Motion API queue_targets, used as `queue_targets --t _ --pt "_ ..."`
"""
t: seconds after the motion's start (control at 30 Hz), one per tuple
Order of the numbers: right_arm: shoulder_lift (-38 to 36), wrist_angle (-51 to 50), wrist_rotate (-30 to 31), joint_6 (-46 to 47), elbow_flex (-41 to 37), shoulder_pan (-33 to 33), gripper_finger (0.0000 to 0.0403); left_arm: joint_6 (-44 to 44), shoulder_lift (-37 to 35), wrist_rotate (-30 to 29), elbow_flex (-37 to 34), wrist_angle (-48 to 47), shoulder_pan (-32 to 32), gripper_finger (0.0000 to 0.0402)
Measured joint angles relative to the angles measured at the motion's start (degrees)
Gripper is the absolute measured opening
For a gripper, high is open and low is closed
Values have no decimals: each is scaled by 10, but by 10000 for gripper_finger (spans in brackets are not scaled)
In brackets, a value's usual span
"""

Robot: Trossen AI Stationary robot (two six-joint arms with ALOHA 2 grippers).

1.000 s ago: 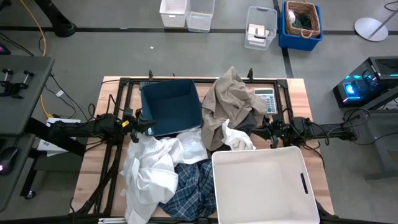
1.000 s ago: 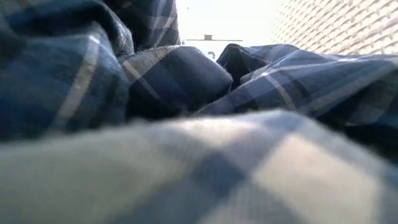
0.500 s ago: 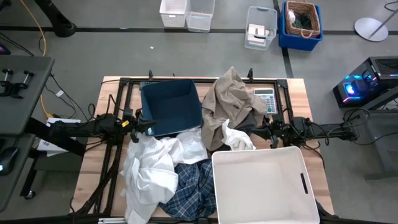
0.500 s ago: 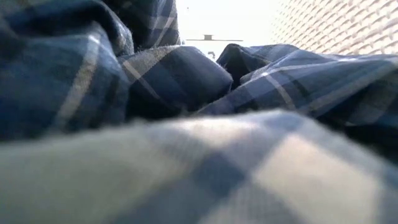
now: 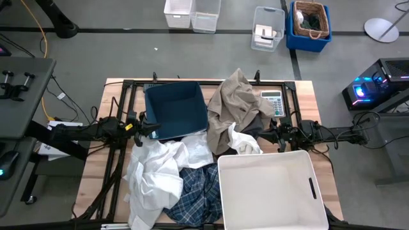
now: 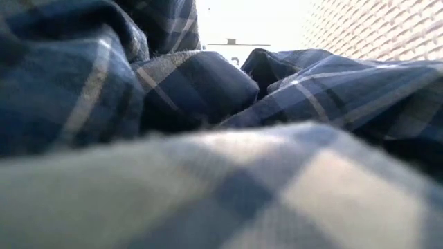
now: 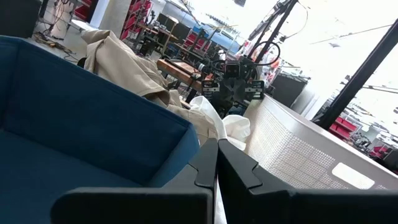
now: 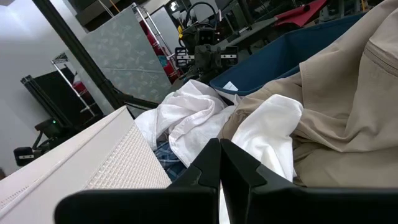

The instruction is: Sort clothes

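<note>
I move my right gripper to the beige piece next and close it on its side (image 5: 217, 116) (image 8: 291, 88) next to the dark blue bin.
The clothes lie heaped across the table's middle. A beige piece (image 5: 235, 105) drapes at the far centre, over a dark grey piece (image 5: 254, 130). White shirts (image 5: 158, 171) spread at the near left, and a blue-white plaid shirt (image 5: 195, 199) lies at the near edge, filling the low view (image 6: 208, 90). My left gripper (image 5: 152, 130) stands shut and level by the dark blue bin's (image 5: 176, 110) near left corner. My right gripper (image 5: 264, 134) stands shut and level beside the beige piece. In the wrist views both grippers (image 7: 216, 163) (image 8: 219, 163) hold nothing.
A large white bin (image 5: 271, 188) fills the near right of the table. A calculator (image 5: 273, 102) lies at the far right. A black frame (image 5: 128, 83) runs round the table top. Boxes and a basket stand on the floor beyond the far edge.
</note>
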Motion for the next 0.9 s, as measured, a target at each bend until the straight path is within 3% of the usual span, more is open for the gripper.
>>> queue_targets --t 0.17,0.23,0.37,0.43,0.53,0.6,0.77,0.9 --pt "0 3 17 -1 0 0 0 0 0 0 0 0 0 0" --pt "0 30 76 30 0 0 0 0 0 0 0 0 0 0" --pt "2 215 239 229 0 0 0 0 0 0 0 0 0 0" --pt "10 353 240 176 2 -3 0 0 0 0 0 0 0 0" --pt "49 463 173 22 61 -17 0 0 0 0 0 -2 0 0" --pt "85 391 169 -35 142 -25 0 0 0 0 0 -2 0 0" --pt "266 -145 188 -96 379 -61 11 0 0 0 0 -1 0 0" --pt "442 -319 166 -166 489 -105 60 0 0 0 0 -1 0 0"
